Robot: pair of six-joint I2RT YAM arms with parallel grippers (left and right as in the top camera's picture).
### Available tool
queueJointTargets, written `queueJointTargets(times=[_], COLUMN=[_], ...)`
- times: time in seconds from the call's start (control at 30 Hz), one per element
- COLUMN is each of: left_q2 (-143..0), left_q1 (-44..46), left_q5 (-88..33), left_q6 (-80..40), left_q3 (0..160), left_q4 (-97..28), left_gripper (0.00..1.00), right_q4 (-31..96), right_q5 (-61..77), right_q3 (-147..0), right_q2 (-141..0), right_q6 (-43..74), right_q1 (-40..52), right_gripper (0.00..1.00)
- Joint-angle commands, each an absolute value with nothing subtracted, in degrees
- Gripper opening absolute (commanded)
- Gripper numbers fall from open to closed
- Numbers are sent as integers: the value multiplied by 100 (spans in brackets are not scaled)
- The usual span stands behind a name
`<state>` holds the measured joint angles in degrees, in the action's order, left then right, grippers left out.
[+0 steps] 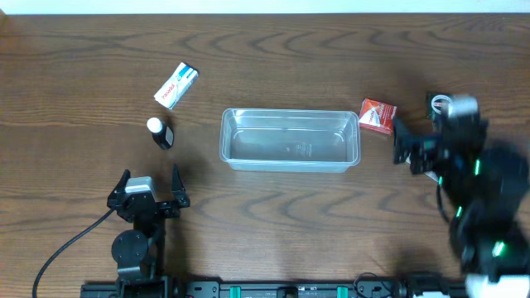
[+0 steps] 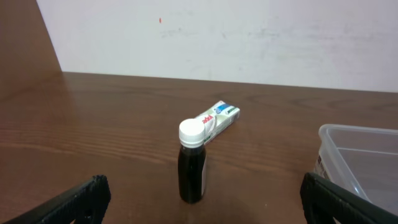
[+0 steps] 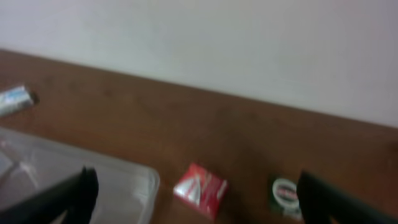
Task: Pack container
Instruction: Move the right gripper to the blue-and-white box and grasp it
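Observation:
Next, I close my right gripper on the blue packet's middle [image 1: 432, 174], below the small green and white item, where the packet lies partly under my arm.
The container [image 1: 225, 141], a clear rectangular tub, sits empty at the table's centre. It also shows in the left wrist view [image 2: 348, 155] and the right wrist view [image 3: 118, 177]. A black bottle with a white cap [image 1: 160, 132] stands left of it, upright in front of my left gripper [image 2: 191, 165]. A white box [image 1: 176, 85] lies behind the bottle [image 2: 219, 120]. A red box [image 1: 378, 116] lies at the tub's right end [image 3: 200, 190]. My left gripper [image 1: 150, 184] is open and empty. My right gripper [image 1: 401, 146] is open and empty, just right of the red box.
A small green and white item [image 3: 286, 194] lies right of the red box, partly under my right arm in the overhead view [image 1: 439, 103]. The table's far edge meets a white wall.

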<state>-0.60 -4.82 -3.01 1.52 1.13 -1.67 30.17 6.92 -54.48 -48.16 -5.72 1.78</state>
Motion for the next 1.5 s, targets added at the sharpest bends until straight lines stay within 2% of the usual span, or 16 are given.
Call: queueJointTargets(times=[0.0, 0.13, 0.23, 0.43, 0.57, 0.63, 0.7, 0.8, 0.9, 1.0, 1.17, 1.47], left_q2=[-30, -30, -30, -30, -30, -30, -30, -30, -30, -30, -30, -30], left_q1=[-508, -508, -508, -508, -508, -508, -508, -508, -508, -508, -508, -508], left_q5=[-255, -255, -255, -255, -255, -255, -255, -255, -255, -255, -255, -255], left_q6=[169, 169, 169, 169, 169, 169, 169, 169, 169, 169, 169, 169], left_q3=[23, 23, 23, 23, 23, 23, 23, 23, 23, 23, 23, 23], left_q4=[-388, -390, -388, -388, -388, -388, -390, -388, -388, -388, -388, -388], left_gripper=[98, 98, 98, 98, 98, 98, 98, 98, 98, 98, 98, 98], right_q4=[3795, 4735, 5129, 5544, 5878, 6396, 6934, 7365, 7255, 6834, 6012, 4917], right_q5=[1022, 1907, 2727, 2519, 666, -707, -1667, -2202, -2298, -2314, -2421, -2287], right_q3=[-6746, -7800, -7942, -7933, -7933, -7933, -7920, -7819, -7559, -7260, -6569, -5688], right_q2=[-5933, -6987, -7404, -7985, -8162, -8200, -8215, -8215, -8219, -8248, -8263, -8263], right_q6=[-692, -589, -617, -419, 1911, 3896, 5763, 7907, 8906, 9041, 9043, 8995], right_q1=[141, 148, 148, 132, 21, -93, -228, -362, -425, -449, -582, -1133], right_gripper=[99, 99, 99, 99, 99, 95, 96, 99, 99, 96, 99, 99])
